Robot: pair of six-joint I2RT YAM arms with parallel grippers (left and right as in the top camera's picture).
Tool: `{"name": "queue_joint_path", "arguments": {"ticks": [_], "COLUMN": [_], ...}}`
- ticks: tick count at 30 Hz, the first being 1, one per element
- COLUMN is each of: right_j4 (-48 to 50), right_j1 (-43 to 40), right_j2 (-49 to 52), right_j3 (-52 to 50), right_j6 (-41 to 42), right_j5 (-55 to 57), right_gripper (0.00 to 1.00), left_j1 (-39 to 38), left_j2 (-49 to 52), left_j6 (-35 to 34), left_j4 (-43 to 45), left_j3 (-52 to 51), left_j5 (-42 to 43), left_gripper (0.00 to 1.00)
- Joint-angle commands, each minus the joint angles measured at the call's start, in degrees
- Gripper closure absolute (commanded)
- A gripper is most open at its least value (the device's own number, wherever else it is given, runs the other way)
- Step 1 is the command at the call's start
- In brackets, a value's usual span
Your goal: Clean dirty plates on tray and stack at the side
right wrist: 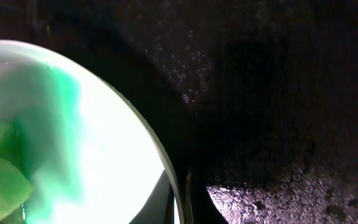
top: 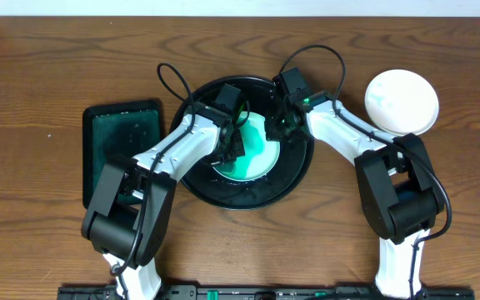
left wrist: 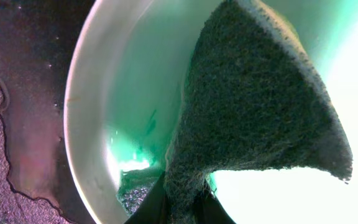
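Observation:
I will let go of the sponge with my left gripper in the near half of the black rectangular tray [top: 132, 181], toward the round tray.
A white plate [top: 257, 150] smeared with green lies in the round black tray [top: 294, 179] at the table's middle. My left gripper [top: 233, 143] is shut on a green sponge [left wrist: 253, 106] with a yellow side and presses it onto the plate's inside [left wrist: 135, 81]. My right gripper [top: 280, 125] is shut on the plate's rim [right wrist: 160, 149] at its right side, one finger inside and one outside. A clean white plate [top: 401, 102] sits at the far right of the table.
A black rectangular tray [top: 122, 146] with a green-tinted bottom lies left of the round tray. Cables loop over both arms above the round tray. The round tray's wet black floor [right wrist: 278, 93] takes up the right and upper part of the right wrist view.

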Motion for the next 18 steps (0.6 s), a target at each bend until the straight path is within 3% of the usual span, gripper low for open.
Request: {"name": "queue_joint_path", "arguments": {"ticks": [1, 14, 18], "right_j4": [-0.07, -1.38, -1.57], "right_j1": [1.20, 1.25, 1.25], "right_j2": [2.54, 2.54, 2.54], "right_j3": [-0.28, -0.28, -0.31], "right_j6": [0.76, 0.20, -0.11], "right_j5": [0.17, 0.13, 0.13], "right_gripper": [0.99, 0.99, 0.99], "left_j1": [1.79, 1.79, 1.77], "left_j2": [3.02, 3.02, 3.02], "left_j6": [0.57, 0.52, 0.57], "left_j4": [0.22, 2.21, 1.92], "left_j3": [-3.02, -0.39, -0.31], "left_j5": [-9.09, -26.14, -27.08], "left_gripper": [0.93, 0.93, 0.93]}}
